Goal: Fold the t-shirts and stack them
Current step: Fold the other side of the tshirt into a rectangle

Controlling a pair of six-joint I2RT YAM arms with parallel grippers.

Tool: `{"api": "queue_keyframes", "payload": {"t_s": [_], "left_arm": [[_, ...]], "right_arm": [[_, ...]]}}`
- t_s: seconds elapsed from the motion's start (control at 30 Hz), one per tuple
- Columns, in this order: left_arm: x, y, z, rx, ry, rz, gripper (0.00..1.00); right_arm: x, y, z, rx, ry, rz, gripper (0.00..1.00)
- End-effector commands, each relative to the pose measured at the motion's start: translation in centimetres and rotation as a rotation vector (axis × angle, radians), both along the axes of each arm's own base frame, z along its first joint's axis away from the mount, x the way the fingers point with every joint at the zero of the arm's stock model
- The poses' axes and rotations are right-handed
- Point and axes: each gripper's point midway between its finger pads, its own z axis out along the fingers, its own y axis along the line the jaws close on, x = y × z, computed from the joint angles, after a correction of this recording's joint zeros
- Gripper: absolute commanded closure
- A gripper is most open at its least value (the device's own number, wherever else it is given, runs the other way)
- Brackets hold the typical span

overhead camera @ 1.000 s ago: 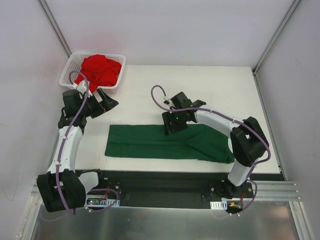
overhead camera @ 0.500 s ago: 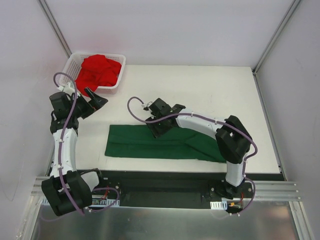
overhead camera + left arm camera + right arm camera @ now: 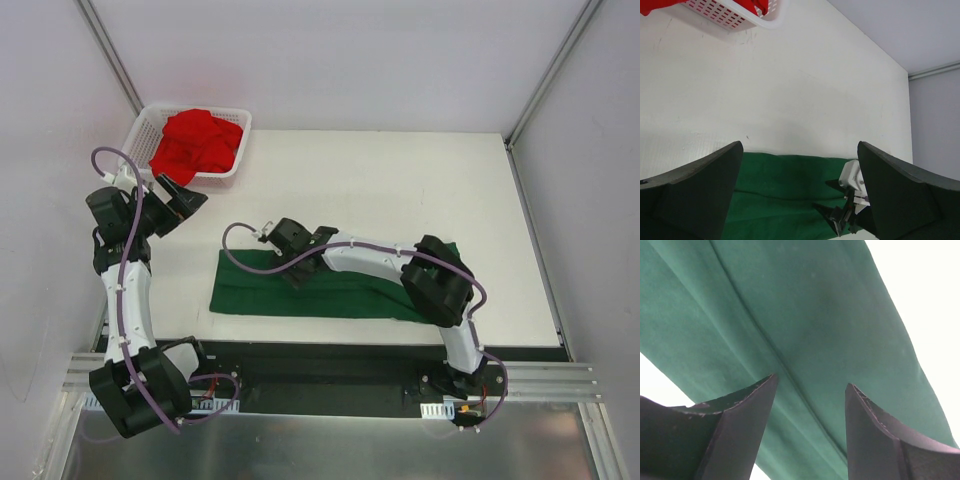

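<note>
Next, I close my right gripper empty over the long fold (image 3: 261, 286) (image 3: 745, 305) of the dark green t-shirt, near the end of the strip nearest my left gripper.
The dark green t-shirt (image 3: 250, 288) lies flat on the table as a long folded strip; it also shows in the left wrist view (image 3: 775, 192) and fills the right wrist view (image 3: 830, 315). My right gripper (image 3: 291, 266) (image 3: 811, 384) hangs open over the strip's left half, with only cloth under its fingers. The left wrist view also shows this gripper (image 3: 840, 220). The red t-shirt (image 3: 197, 140) (image 3: 761, 5) sits crumpled in the white basket (image 3: 243, 120). My left gripper (image 3: 186, 194) (image 3: 800, 146) stands wide open and empty, between the basket and the green strip.
The white mesh basket (image 3: 735, 17) stands at the table's back left corner. Grey walls close in the table on the left, back and right. The right arm (image 3: 380, 262) stretches across the green strip from the right.
My right gripper has slid left along the green t-shirt, from its middle to its left half. The left arm has drawn back to the left, towards the basket.
</note>
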Motion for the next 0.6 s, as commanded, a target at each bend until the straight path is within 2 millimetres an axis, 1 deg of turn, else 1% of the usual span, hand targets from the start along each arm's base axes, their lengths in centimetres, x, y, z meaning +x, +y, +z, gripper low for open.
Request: {"api": "queue_keyframes", "payload": {"t_s": [0.0,0.23,0.33,0.47,0.57], "left_arm": [[-0.1,-0.4,1.3,0.007,-0.065,-0.026,0.01],[0.0,-0.5,1.4,0.008,-0.07,-0.032,0.01],[-0.1,-0.5,1.2,0.009,-0.069,-0.031,0.01],[-0.2,-0.5,1.1,0.01,-0.068,-0.034,0.01],[-0.1,-0.5,1.0,0.012,-0.068,-0.033,0.01]], "right_arm": [[2.2,1.8,1.9,0.025,-0.11,0.03,0.39],[3.8,2.6,2.5,0.006,-0.177,0.05,0.39],[4.1,3.2,2.2,0.005,-0.177,0.065,0.39],[3.8,3.4,0.9,-0.008,-0.151,0.08,0.39],[3.1,3.6,0.1,0.0,-0.111,0.098,0.39]]}}
